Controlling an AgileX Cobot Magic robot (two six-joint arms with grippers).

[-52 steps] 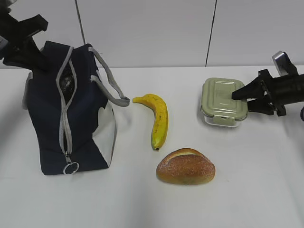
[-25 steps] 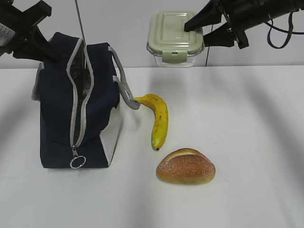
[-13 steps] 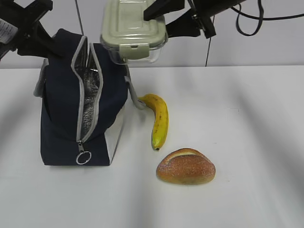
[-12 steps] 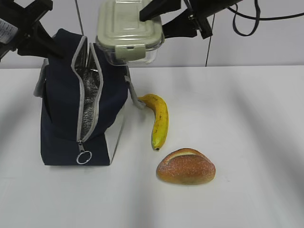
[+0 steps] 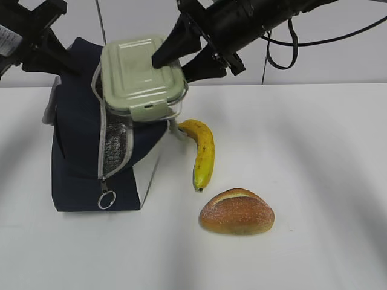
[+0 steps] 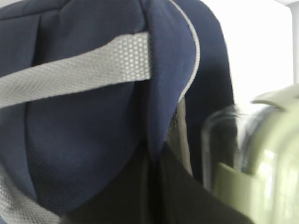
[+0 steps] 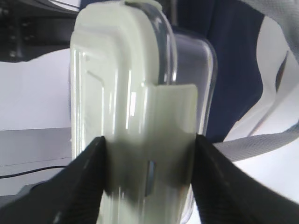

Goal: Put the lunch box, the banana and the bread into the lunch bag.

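Next, my right gripper puts the lunch box, now tilted at the bag's open mouth, down inside the silver lining (image 5: 123, 138) behind the open zipper of the navy lunch bag.
The navy lunch bag (image 5: 75, 139) stands at the left with its zipper open and the silver lining showing. My left gripper (image 5: 59, 65) is shut on the bag's upper left rim; in the left wrist view (image 6: 154, 186) the dark fabric (image 6: 93, 154) is pinched between its jaws. My right gripper (image 5: 175, 67) is shut on the green-lidded lunch box (image 5: 136, 75) and holds it tilted at the bag's open mouth. The right wrist view shows the box (image 7: 126, 93) between the fingers (image 7: 84, 182). The banana (image 5: 204, 154) and the bread (image 5: 236, 211) lie on the table to the right of the bag.
The bag's grey strap (image 5: 172, 130) hangs down beside the banana's stem end. The ring pull (image 5: 106, 200) sits low on the bag's front. A black cable (image 5: 314, 42) trails from the right arm. The white table (image 5: 314, 181) meets a white wall behind.
The right gripper has carried the lunch box from the table up, leftward, then down and tilted it at the bag's mouth. The bag's opening has widened. Banana and bread have not moved.
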